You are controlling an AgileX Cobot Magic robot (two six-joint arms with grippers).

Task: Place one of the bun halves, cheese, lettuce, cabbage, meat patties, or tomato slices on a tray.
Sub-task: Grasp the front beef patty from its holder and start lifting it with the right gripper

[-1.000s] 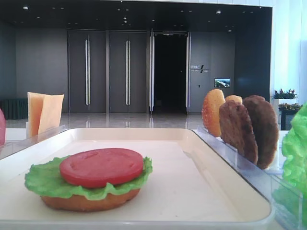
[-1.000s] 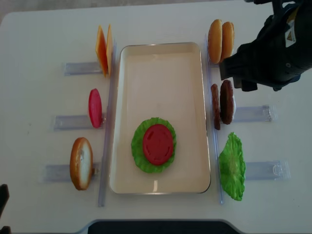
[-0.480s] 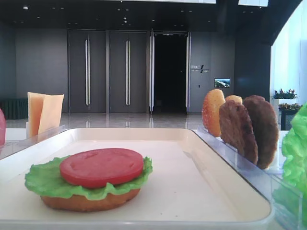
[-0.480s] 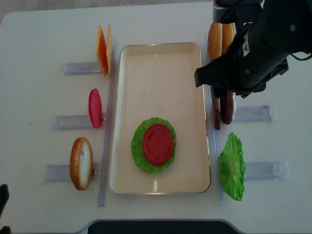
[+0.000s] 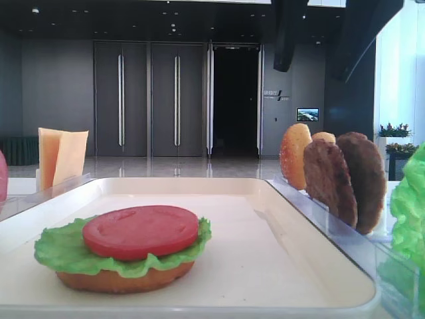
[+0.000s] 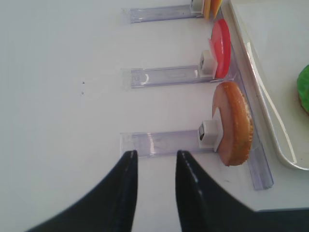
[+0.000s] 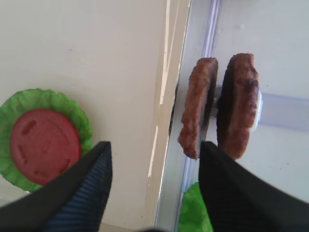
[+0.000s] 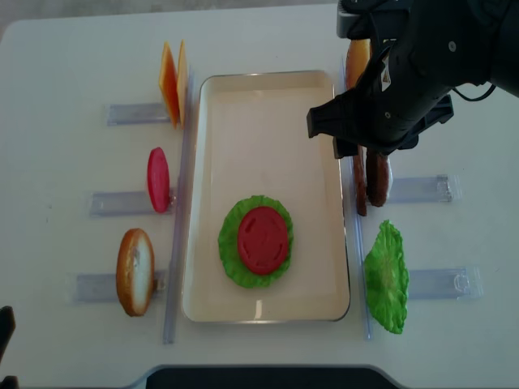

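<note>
The robot's right gripper will close on the upper edge of the meat patty (image 8: 359, 181) (image 7: 198, 108) that stands closer to the cream tray, and will leave the outer patty in the rack.
On the cream tray (image 8: 268, 97) lies a stack: a flat bun half (image 5: 126, 279), lettuce (image 8: 235, 267) and a tomato slice (image 8: 262, 240) on top. Two meat patties (image 7: 196, 107) stand on edge in a clear rack just right of the tray, partly under my right arm (image 8: 405, 73). My right gripper (image 7: 154, 147) hangs open and empty above the tray's right rim, its right finger near the patties. My left gripper (image 6: 155, 154) is open over bare table, left of a domed bun half (image 6: 234, 123) in its rack.
Left racks hold cheese (image 8: 172, 81), a tomato slice (image 8: 158, 179) and a bun half (image 8: 135, 271). On the right, bun halves (image 8: 355, 61) show partly behind the arm, and a lettuce leaf (image 8: 386, 277) stands near the front. The table edge runs along the bottom.
My right arm has swung left and forward, from beside the right racks to over the patties and the tray's right rim. The left gripper has stayed put.
</note>
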